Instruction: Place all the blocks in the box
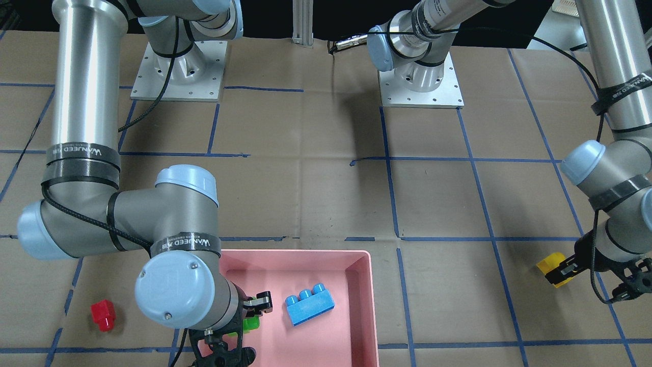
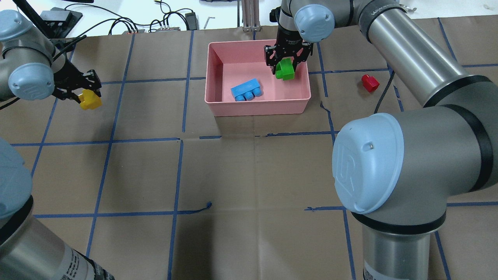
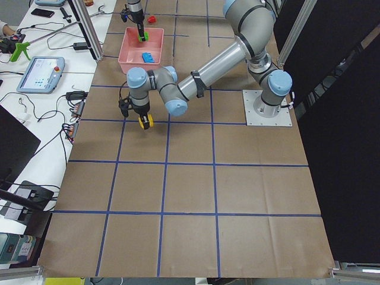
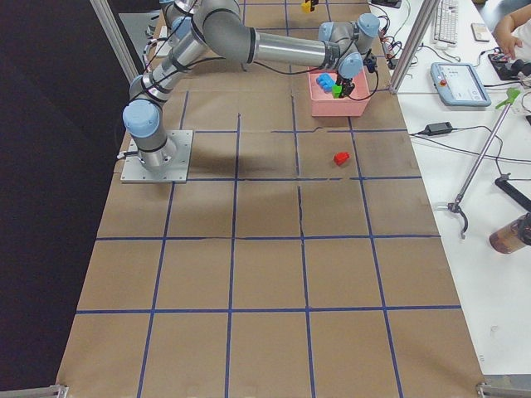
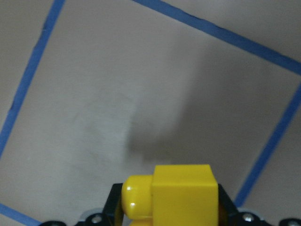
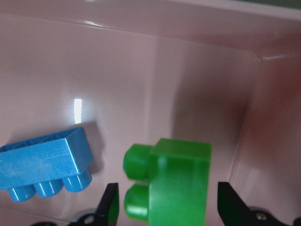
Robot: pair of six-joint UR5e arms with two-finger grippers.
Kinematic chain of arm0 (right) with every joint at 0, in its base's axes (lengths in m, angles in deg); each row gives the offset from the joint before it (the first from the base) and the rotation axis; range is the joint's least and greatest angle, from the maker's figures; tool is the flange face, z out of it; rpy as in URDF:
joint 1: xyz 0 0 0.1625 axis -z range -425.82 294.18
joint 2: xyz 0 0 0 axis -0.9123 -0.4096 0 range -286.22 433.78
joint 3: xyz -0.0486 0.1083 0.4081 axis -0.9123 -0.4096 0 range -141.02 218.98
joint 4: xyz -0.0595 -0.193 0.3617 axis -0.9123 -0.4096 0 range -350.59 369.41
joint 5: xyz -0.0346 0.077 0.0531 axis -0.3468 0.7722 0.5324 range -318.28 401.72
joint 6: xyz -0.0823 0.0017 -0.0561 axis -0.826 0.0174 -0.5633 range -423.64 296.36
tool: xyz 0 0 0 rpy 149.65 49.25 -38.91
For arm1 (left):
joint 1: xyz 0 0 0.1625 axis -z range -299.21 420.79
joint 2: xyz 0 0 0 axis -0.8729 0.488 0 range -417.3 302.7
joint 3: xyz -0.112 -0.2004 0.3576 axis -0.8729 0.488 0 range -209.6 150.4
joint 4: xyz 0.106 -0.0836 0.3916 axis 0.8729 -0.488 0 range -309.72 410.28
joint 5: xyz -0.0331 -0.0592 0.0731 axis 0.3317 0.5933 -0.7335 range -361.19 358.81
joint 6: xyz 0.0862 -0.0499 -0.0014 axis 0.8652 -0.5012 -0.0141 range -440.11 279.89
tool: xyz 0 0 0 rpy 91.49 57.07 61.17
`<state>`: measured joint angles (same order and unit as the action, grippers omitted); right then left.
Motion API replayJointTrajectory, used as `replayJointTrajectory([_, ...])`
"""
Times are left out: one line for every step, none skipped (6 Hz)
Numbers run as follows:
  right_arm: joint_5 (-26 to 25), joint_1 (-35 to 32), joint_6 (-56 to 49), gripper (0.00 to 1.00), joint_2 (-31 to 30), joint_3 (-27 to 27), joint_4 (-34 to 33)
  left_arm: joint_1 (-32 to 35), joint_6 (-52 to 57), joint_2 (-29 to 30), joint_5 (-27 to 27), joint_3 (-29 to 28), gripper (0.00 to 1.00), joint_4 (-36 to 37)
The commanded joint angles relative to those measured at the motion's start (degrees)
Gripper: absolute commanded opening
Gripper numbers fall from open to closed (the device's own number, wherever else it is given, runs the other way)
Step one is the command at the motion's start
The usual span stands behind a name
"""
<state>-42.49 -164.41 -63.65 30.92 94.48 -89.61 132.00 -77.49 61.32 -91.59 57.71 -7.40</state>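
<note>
Next, I let go of the yellow brick with my left gripper in the pink box's far corner (image 1: 342, 348) next to the light-blue brick. The yellow brick is held above the table now.
My right gripper (image 2: 287, 66) hangs open over the right end of the pink box (image 2: 256, 108). The green two-stud brick (image 6: 174, 183) sits between its jaws, and a gap shows on both sides in the right wrist view. I cannot tell whether the brick rests on the box floor. The light-blue three-stud brick (image 2: 246, 89) lies inside the box. My left gripper (image 2: 87, 97) is shut on the yellow brick (image 5: 183, 193) and holds it above the table, far left of the box. The red one-stud brick (image 2: 369, 83) lies on the table right of the box.
The table is brown paper with a blue tape grid (image 2: 183, 140). The two arm bases (image 1: 178, 66) stand at the robot's side. Cables and devices (image 2: 128, 25) lie beyond the far edge behind the box.
</note>
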Motion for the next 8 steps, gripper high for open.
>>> replayJointTrajectory([-0.34,0.15,0.80,1.00,-2.99,-0.31,0.92,12.59,-0.94,-0.15,-0.13,-6.76,0.24,-4.07])
replayJointTrajectory([-0.87,1.02,-0.07,1.00,-5.45,-0.31,2.41,18.12,-0.78,1.78,0.48,-10.20,0.24,-4.89])
replayJointTrajectory([-1.13,2.77,-0.34,1.00,-7.04,0.04,2.69,25.31,-2.08,5.28,0.14,-14.06,0.24,-4.37])
replayJointTrajectory([-0.96,6.36,-1.47,1.00,-7.23,0.31,3.91,29.21,-4.35,8.79,0.13,-16.88,0.24,-4.28])
replayJointTrajectory([-1.31,10.48,-8.45,1.00,-7.76,0.57,4.88,31.43,-4.81,10.65,0.05,-17.52,0.24,-3.24])
replayJointTrajectory([-1.22,14.53,-14.61,1.00,-7.59,0.75,4.10,32.06,-4.56,11.37,0.31,-16.92,0.27,-2.79])
replayJointTrajectory([-1.40,16.57,-21.28,0.99,-7.06,1.27,3.84,32.07,-4.29,11.29,-0.13,-16.82,0.67,-3.31])
replayJointTrajectory([-1.83,18.33,-24.13,0.99,-6.62,3.36,3.22,32.07,-4.12,10.77,-0.22,-16.82,0.99,-3.75])
